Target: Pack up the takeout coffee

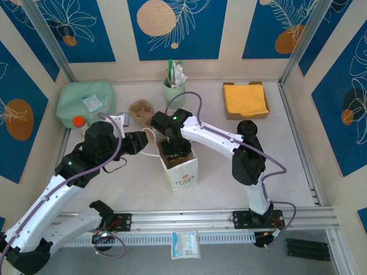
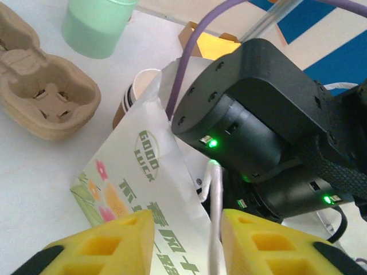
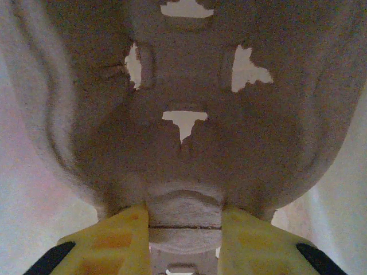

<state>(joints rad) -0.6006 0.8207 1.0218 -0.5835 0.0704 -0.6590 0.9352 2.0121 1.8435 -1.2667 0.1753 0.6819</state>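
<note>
The white bag handle is loose between my open left fingers, so I will close on the bag handle (image 2: 215,197) before my right gripper leaves the bag.
A white printed paper bag (image 1: 183,172) stands open mid-table. My right gripper (image 1: 175,150) reaches down into it, shut on the centre ridge of a brown pulp cup carrier (image 3: 183,143) whose wells look empty. My left gripper (image 2: 188,220) is at the bag's left side (image 2: 132,172). Its yellow jaws stand apart, and the white bag handle (image 2: 215,229) runs between them against the right finger. A stack of brown paper cups with white rims peeks out behind the bag. Most of it is hidden, and I cannot make out whether it has a lid.
A second pulp carrier (image 1: 140,110) lies behind the bag, with a mint-green cup of stirrers (image 1: 174,90) beyond it. A box of orange napkins (image 1: 245,98) sits back right. A green pouch (image 1: 86,100) and an orange-capped bottle (image 1: 78,121) lie back left.
</note>
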